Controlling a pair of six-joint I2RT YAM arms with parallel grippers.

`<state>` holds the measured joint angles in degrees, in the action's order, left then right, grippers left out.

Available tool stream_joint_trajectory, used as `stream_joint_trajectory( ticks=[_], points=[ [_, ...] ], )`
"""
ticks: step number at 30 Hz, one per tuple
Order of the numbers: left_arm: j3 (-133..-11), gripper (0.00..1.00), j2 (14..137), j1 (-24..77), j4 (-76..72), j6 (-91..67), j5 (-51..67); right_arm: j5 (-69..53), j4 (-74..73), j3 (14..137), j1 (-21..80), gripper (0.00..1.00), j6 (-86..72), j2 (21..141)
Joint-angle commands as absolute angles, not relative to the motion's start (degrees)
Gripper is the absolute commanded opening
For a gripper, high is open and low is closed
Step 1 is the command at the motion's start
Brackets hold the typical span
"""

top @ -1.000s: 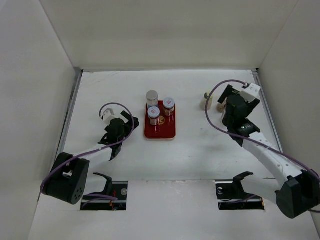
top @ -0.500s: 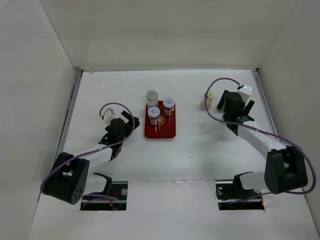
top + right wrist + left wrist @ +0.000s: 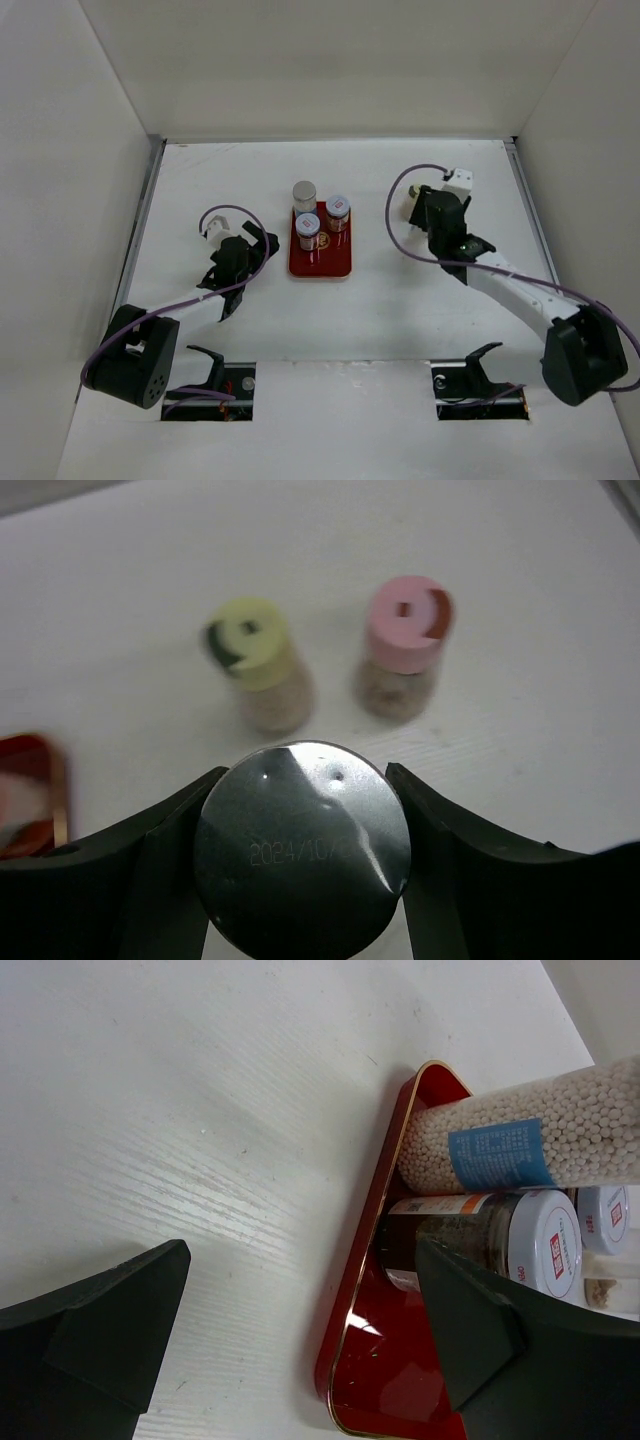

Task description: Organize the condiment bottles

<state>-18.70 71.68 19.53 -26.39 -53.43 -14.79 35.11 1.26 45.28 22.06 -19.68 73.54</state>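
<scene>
Next, my right gripper puts the silver-capped bottle down in the dark-red tray's near corner (image 3: 305, 264), on my left gripper's side.
My right gripper (image 3: 304, 785) is shut on a bottle with a silver-grey cap (image 3: 303, 845), one finger on each side of the cap. Beyond it two short tan bottles stand on the table, one with a yellow cap (image 3: 252, 650) and one with a pink cap (image 3: 408, 625). In the top view this gripper (image 3: 428, 222) is right of the dark-red tray (image 3: 325, 264), beside the yellow-capped bottle (image 3: 413, 203). Three bottles stand at the tray's far end: a tall white one with a blue label (image 3: 520, 1140) and two shorter white-capped ones (image 3: 500, 1245). My left gripper (image 3: 300, 1255) is open and empty, left of the tray.
White walls enclose the table (image 3: 200, 180) at the back and on both sides. The tray's near half (image 3: 400, 1380) is bare. A corner of the tray (image 3: 30, 790) shows at the left of the right wrist view.
My right arm has swung left from the back right corner toward the table's middle, come down and closed on the silver-capped bottle. The left arm has not moved.
</scene>
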Motion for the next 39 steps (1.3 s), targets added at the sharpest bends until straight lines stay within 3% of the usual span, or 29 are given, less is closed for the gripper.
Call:
stream_joint_trajectory(
  ticks=[1,9,21,25,31,39],
  points=[
    [-18.81,1.00,71.28,19.20,-28.65,-53.88,-14.94,34.02,7.47,48.77,31.83,0.51,-19.07,67.76],
    [-18.02,1.00,69.79,18.06,-28.82,-53.79,-14.94,26.99,14.85,60.54,50.74,0.52,-17.94,83.12],
    [-17.76,1.00,69.44,16.92,-28.56,-53.79,-14.24,23.64,15.38,71.45,56.11,0.53,-16.61,100.54],
    [-17.84,1.00,69.87,16.83,-28.83,-53.79,-14.24,26.62,15.29,71.89,57.70,0.65,-14.59,102.92],
    [-18.19,1.00,70.57,17.18,-28.92,-53.88,-14.15,26.37,14.24,71.11,58.58,0.91,-12.22,98.19],
    [-17.93,1.00,70.14,16.83,-28.65,-53.96,-13.71,24.52,15.82,61.36,49.20,0.96,-13.35,84.12]
  ],
)
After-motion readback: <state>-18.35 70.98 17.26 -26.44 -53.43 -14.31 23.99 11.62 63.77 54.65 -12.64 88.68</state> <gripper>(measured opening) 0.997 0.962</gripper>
